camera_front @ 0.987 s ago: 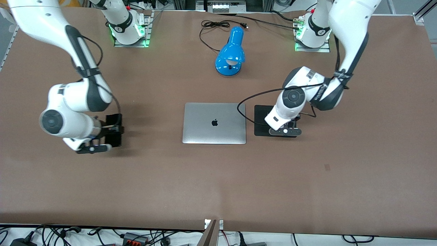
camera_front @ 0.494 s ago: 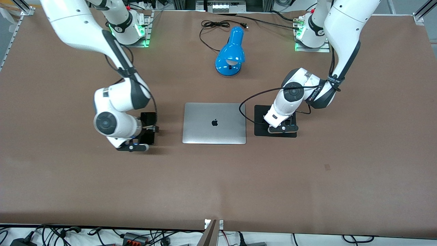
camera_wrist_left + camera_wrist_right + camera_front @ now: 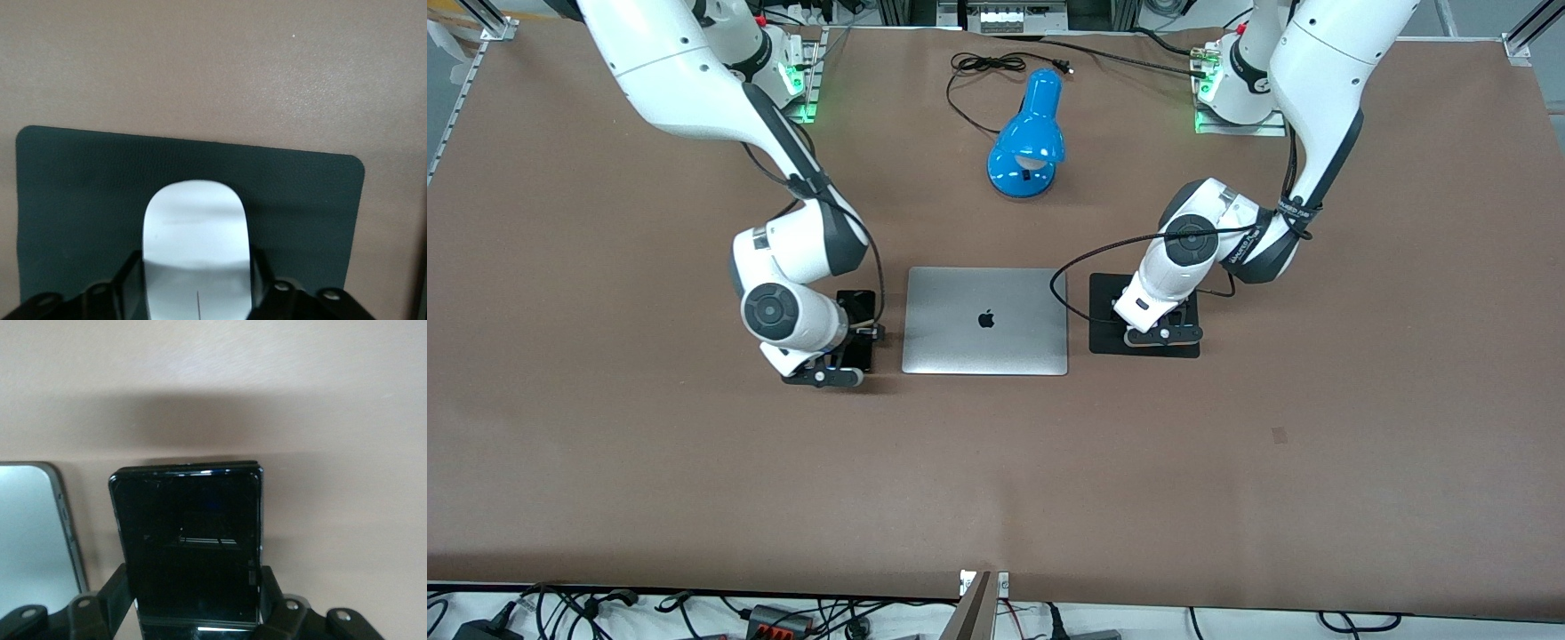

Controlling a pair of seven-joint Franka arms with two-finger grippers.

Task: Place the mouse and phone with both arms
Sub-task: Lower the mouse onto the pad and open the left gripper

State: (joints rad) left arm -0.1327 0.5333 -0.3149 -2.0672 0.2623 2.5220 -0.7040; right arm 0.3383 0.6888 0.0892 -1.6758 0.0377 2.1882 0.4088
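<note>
My right gripper is to let go of the black phone on the bare table [image 3: 872, 321] [image 3: 179, 610], next to the short edge of the silver laptop.
The white oval mouse [image 3: 197, 240] rests on the black square pad [image 3: 80, 193], and my left gripper [image 3: 197, 287] is shut on it, a finger [image 3: 130, 277] tight against each side. From the front, the left gripper [image 3: 1165, 327] hides the mouse over the pad [image 3: 1104, 293]. My right gripper [image 3: 197, 603] is shut on the long edges of the black glossy phone [image 3: 187, 533]. It holds the phone [image 3: 861, 307] flat and low over the table, right beside the laptop's edge toward the right arm's end. The right gripper [image 3: 843, 351] covers most of the phone from the front.
A shut silver laptop [image 3: 985, 320] lies mid-table between the two grippers; its rounded corner [image 3: 30, 533] shows in the right wrist view. A blue desk lamp [image 3: 1027, 138] lies farther from the camera, with its black cord [image 3: 983, 67] coiled near the arm bases.
My right arm has carried the phone from the right arm's end of the table to the laptop's edge. The left gripper has shifted slightly over the pad and now stays still.
</note>
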